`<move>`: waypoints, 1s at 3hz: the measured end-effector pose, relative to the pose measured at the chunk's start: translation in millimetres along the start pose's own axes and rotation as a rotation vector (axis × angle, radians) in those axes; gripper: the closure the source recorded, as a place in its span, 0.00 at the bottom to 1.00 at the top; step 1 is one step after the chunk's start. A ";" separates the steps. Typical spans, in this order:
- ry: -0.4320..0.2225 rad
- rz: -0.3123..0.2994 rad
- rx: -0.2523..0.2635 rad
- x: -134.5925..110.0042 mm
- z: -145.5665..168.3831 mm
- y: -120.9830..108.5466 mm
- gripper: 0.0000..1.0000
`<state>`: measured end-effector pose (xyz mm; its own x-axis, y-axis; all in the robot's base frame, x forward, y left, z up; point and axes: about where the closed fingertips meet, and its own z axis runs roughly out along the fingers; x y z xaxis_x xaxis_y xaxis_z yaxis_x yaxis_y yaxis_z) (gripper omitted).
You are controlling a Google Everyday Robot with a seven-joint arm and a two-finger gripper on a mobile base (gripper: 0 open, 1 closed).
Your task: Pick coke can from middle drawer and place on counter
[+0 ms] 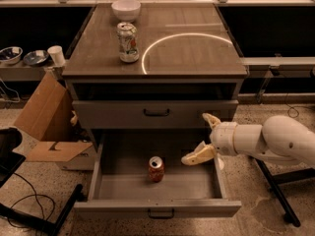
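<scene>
The robot's gripper should next close on the upper part (155, 163) of the red coke can that stands in the open drawer.
The red coke can (156, 169) stands upright near the middle of the open drawer (157, 208), the lowest one, pulled far out. My gripper (203, 137) comes in from the right on a white arm. It is open, one finger (198, 155) reaching over the drawer's right part and the other (211, 119) up by the closed drawer's front. It is to the right of the can and a little above it, not touching it. The counter (197, 48) above shows a bright ring-shaped reflection.
A dented silver-white can (128, 42) and a white bowl (126, 9) stand on the counter's left and back. The upper drawer (156, 113) is closed. An open cardboard box (47, 127) sits left of the cabinet. A dark stand leg (275, 191) is at the right.
</scene>
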<state>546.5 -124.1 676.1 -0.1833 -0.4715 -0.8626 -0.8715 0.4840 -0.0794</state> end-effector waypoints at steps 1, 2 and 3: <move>0.000 -0.006 -0.006 -1.5 1.0 1.7 0.00; -0.064 0.007 -0.039 24.4 44.5 6.0 0.00; -0.228 -0.061 -0.031 44.5 105.4 -4.0 0.00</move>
<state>589.8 -69.3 585.4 -0.0257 -0.3188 -0.9475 -0.8918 0.4356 -0.1224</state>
